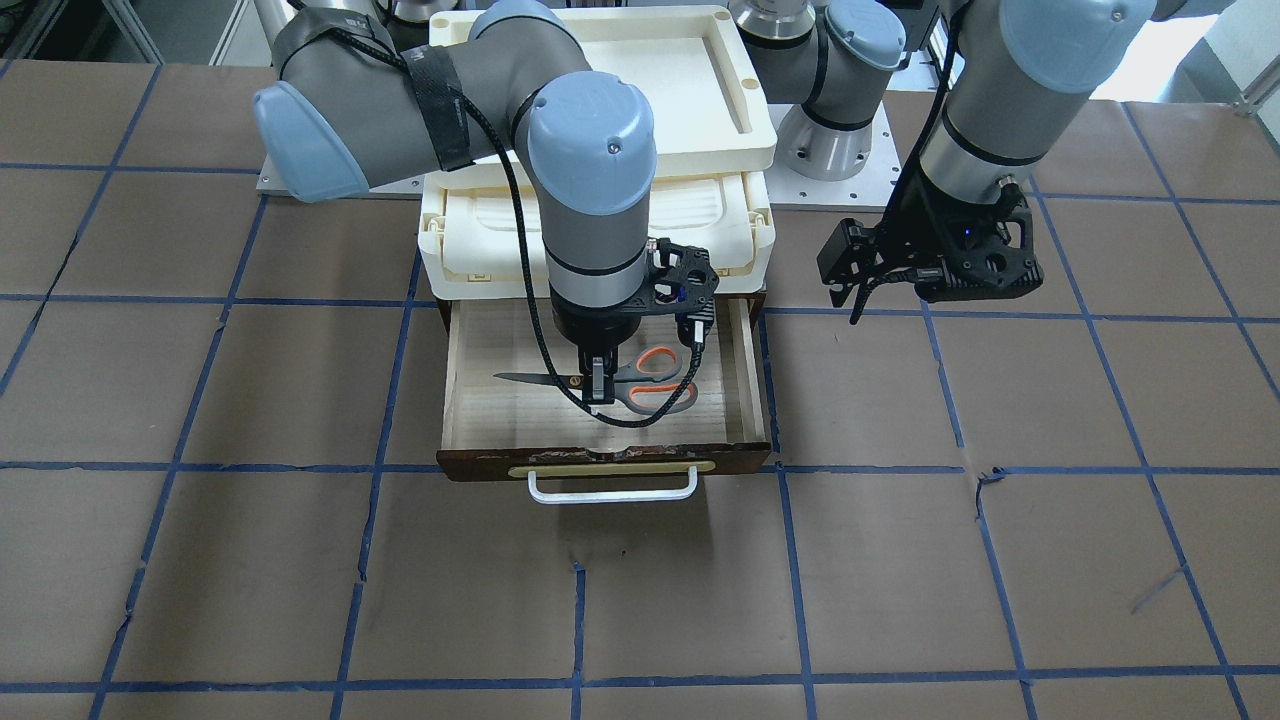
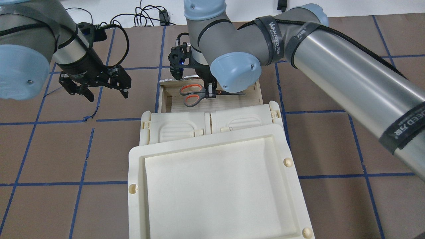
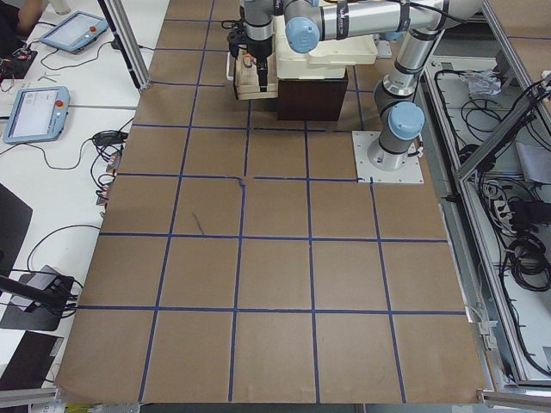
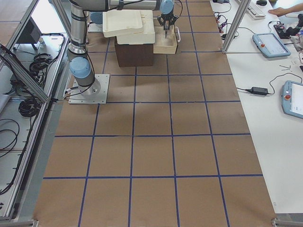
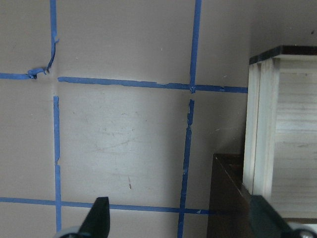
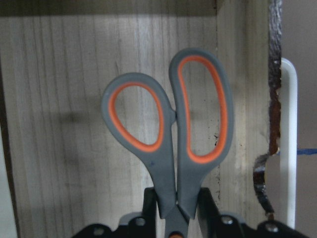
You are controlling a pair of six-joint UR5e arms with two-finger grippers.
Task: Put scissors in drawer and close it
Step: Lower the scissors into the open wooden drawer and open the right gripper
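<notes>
My right gripper will set the scissors down on the pale drawer's bottom behind the white bar handle [image 1: 614, 396] [image 6: 160, 173].
The scissors [image 1: 650, 380], grey handles lined orange, are held level above the open wooden drawer [image 1: 600, 462], blades pointing to the front view's left. My right gripper [image 1: 598, 392] reaches straight down over the drawer and is shut on the scissors near the pivot. The right wrist view shows the handles [image 6: 168, 134] over the pale drawer floor [image 6: 64, 99], with a finger on each side of the neck. In the overhead view the scissors [image 2: 192, 94] show below the right gripper [image 2: 210, 94]. My left gripper [image 2: 108, 94] is open and empty above the table beside the drawer.
A cream latched case [image 1: 480, 230] sits on the cabinet over the drawer, with a cream tray [image 1: 700, 90] on it. The drawer's white bar handle [image 1: 612, 492] sticks out toward the front. The left wrist view shows the drawer's side [image 5: 277, 124] and the taped brown table.
</notes>
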